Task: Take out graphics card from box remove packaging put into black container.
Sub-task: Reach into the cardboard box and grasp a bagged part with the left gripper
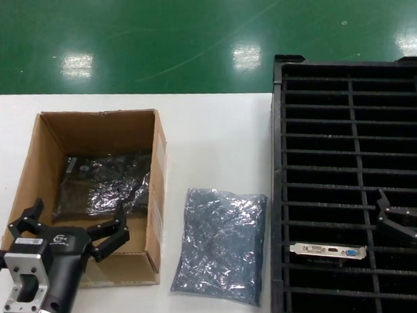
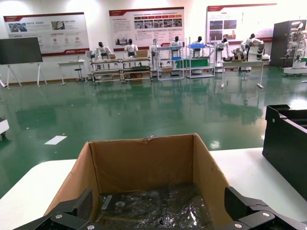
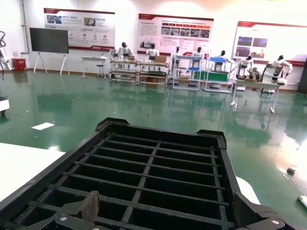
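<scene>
Next, I lower my left gripper into the brown box and close it on the silvery bag's edge (image 1: 63, 191) farthest from the black container.
The brown box (image 1: 30, 165) stands at the left of the table, and a silvery bag with a dark board inside (image 1: 107, 185) lies on its floor. My left gripper (image 1: 76, 210) hangs open above the box's near end, holding nothing; its wrist view looks into the box (image 2: 144, 163) at the bagged board (image 2: 158, 206) between the left gripper (image 2: 160, 211) fingers. A crinkly packaging bag (image 1: 222, 245) lies flat on the table. A graphics card (image 1: 328, 250) stands in a slot of the black container (image 1: 286, 194). My right gripper (image 1: 381, 212) hovers open over the container (image 3: 158, 163), right gripper (image 3: 168, 208) holding nothing.
The white table (image 1: 214, 134) ends at a green floor beyond. The black container's tall wall (image 2: 288, 143) rises just right of the box and bag. The box walls enclose the bagged board on all sides.
</scene>
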